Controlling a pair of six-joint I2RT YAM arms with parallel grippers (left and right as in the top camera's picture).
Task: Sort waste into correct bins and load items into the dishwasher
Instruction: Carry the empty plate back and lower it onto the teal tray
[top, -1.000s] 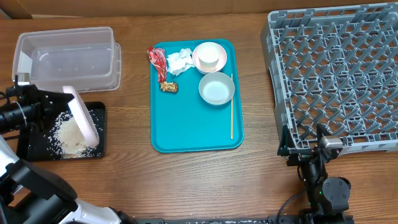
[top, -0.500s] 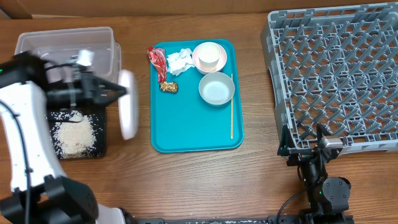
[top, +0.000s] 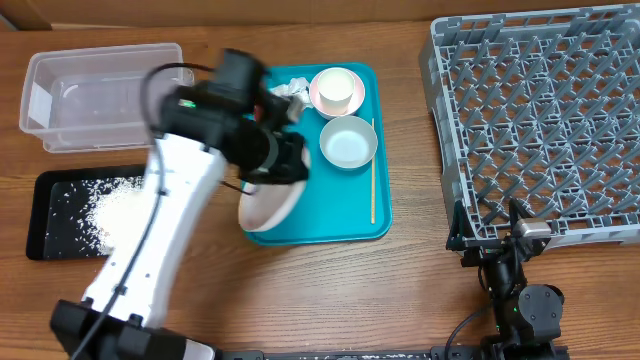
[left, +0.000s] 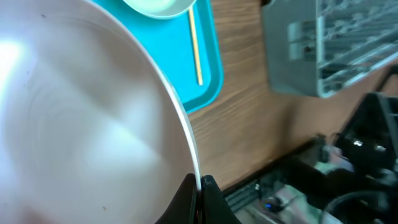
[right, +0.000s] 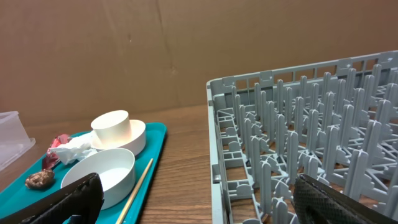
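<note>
My left gripper still needs to lower the pale pinkish-white plate flat onto the teal tray's front part (top: 291, 195) beside the grey-blue bowl; it's too early to let go.
My left gripper (top: 278, 178) is shut on the rim of the pale pinkish-white plate (top: 262, 212), holding it tilted over the teal tray's front left part. The plate (left: 81, 112) fills the left part of the left wrist view, its rim pinched between the fingertips (left: 208, 196). White rice crumbs (top: 110, 210) lie in the black tray (top: 50, 185). The clear tub (top: 105, 95) stands behind it. On the teal tray sit the white cup (top: 337, 90) in the pink bowl (right: 134, 138), the grey-blue bowl (top: 348, 142), the wooden stick (top: 373, 170), the napkin (right: 78, 149), the red wrapper (right: 59, 142) and the brown lump (right: 38, 179). My right gripper (right: 205, 205) stands open by the grey rack (top: 540, 120).
The teal tray (top: 330, 215) lies mid-table between the bins on the left and the rack on the right. My left arm (top: 170, 220) crosses from the front left over the tray's left edge. Bare wood lies between tray and rack.
My left arm swung right from above the black tray to over the teal tray, carrying the plate. The rice stays in the black tray. The right arm is still.
</note>
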